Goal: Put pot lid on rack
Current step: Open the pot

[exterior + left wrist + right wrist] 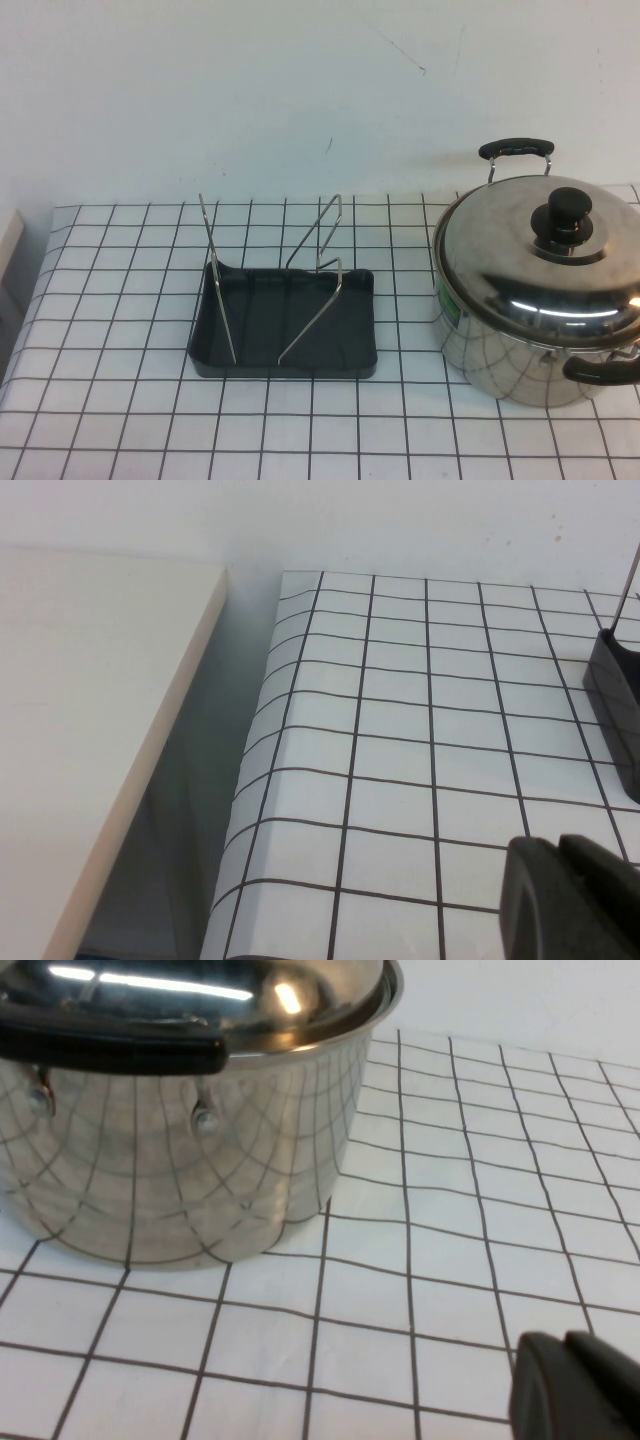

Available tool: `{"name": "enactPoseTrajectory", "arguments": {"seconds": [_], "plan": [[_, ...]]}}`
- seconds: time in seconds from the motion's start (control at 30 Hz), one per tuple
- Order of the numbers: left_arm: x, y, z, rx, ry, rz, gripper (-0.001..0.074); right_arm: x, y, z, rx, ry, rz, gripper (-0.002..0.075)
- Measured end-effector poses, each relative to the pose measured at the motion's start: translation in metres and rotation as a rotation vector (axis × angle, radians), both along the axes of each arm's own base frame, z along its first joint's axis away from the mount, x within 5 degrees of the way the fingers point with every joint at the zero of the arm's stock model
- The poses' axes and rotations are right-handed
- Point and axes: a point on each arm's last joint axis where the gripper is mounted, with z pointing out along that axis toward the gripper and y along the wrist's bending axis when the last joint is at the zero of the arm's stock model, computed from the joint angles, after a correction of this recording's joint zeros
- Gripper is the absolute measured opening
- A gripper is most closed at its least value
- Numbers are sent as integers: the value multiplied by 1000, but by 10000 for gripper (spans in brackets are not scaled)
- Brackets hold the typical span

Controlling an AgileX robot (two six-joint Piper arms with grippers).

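My right gripper should move up to the pot lid's black knob [569, 207] next and close there to lift the lid off the steel pot.
The pot lid [530, 262], shiny steel with a black knob [567, 214], sits shut on the steel pot [500, 350] at the table's right. The rack [350, 330], a dark grey tray with silver wire uprights [322, 240], stands empty at the table's middle. Neither gripper shows in the high view. My left gripper [562, 885] is shut and empty, low over the table's left end, with the rack's corner [615, 695] ahead of it. My right gripper [566, 1370] is shut and empty, near the pot [170, 1160], under the lid's rim [300, 1010].
The table has a white cloth with a black grid [120, 330]. A pale counter [90, 710] stands beside the table's left edge, with a gap between. The pot's black handles stick out at the back [515, 148] and front [605, 370]. A white wall rises behind.
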Motion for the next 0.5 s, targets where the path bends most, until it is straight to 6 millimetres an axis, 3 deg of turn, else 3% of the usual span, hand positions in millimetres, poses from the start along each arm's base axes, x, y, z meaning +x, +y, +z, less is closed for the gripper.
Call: {"name": "enactPoseTrajectory", "arguments": {"seconds": [0.5], "plan": [[0,0,0,0,0,0,-3,1,0,2,-5,-28,4,-3]]}}
